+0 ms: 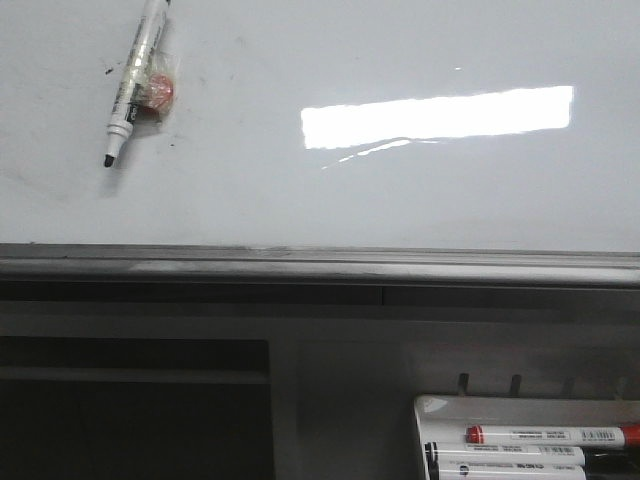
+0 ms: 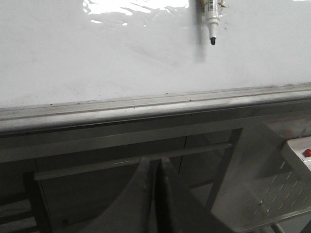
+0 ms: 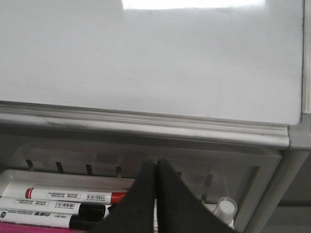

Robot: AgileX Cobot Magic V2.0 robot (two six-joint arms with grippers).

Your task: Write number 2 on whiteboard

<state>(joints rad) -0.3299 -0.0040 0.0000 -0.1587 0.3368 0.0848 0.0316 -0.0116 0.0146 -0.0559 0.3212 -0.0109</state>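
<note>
The lower body of the white marker [image 1: 126,104] [image 2: 212,7] is just above its black tip, beside the small red round piece. Next, I close my left gripper there.
The whiteboard [image 1: 330,200] fills the upper half of the front view, glossy white with faint smudges and a grey metal bottom rim [image 1: 320,266]. No number 2 shows on it. A white marker [image 1: 133,75] with an uncapped black tip hangs on the board at the upper left, beside a small red round piece [image 1: 158,90]. The marker's tip also shows in the left wrist view [image 2: 211,19]. My left gripper [image 2: 155,162] is shut and empty below the rim. My right gripper [image 3: 155,162] is shut and empty, just above the marker tray. Neither gripper shows in the front view.
A small white tray [image 1: 430,410] below the board at the lower right holds a red-capped marker [image 1: 550,436] and black-capped markers. In the right wrist view the tray [image 3: 14,177] also holds a small clear bottle [image 3: 224,208]. A light glare [image 1: 440,115] lies on the board.
</note>
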